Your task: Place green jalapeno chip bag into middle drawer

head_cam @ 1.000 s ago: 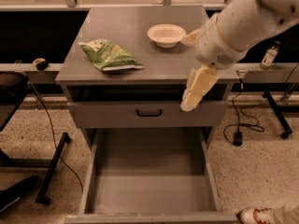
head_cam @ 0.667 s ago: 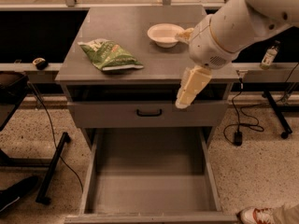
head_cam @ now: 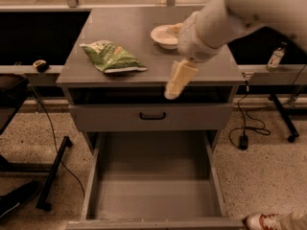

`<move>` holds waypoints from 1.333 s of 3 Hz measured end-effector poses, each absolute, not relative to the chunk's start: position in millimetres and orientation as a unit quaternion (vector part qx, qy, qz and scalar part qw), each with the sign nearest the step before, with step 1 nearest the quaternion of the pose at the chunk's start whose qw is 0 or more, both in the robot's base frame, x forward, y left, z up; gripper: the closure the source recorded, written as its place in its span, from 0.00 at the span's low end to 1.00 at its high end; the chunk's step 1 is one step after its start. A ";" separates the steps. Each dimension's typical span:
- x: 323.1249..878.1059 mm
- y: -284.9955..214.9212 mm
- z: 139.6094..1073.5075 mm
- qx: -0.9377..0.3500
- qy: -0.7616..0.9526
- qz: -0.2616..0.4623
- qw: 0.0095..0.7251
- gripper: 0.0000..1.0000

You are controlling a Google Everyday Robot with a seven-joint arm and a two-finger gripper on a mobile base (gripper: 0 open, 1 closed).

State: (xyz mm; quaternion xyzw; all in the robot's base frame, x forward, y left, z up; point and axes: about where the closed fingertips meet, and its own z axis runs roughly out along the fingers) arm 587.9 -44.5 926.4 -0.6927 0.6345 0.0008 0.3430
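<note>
The robot's gripper should next move to the green jalapeno chip bag on top of the cabinet and close on the bag's middle (head_cam: 114,58).
The green jalapeno chip bag (head_cam: 112,56) lies flat on the left part of the grey cabinet top (head_cam: 129,25). The middle drawer (head_cam: 153,188) is pulled wide open below, its flat grey floor bare. My gripper (head_cam: 177,80) hangs down from the white arm over the front edge of the cabinet top, to the right of the bag and apart from it. It holds nothing that I can see.
A white bowl (head_cam: 165,36) stands on the cabinet top behind the arm. A shut drawer front with a black handle (head_cam: 152,115) sits above the open drawer. A small bottle (head_cam: 276,57) stands at the right. A shoe (head_cam: 261,221) is at the bottom right.
My arm and gripper have moved left along the cabinet's front edge, closer to the chip bag. The bag and drawer have not moved.
</note>
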 end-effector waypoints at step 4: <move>715.8 56.3 878.3 -0.673 0.623 -0.023 0.398 0.10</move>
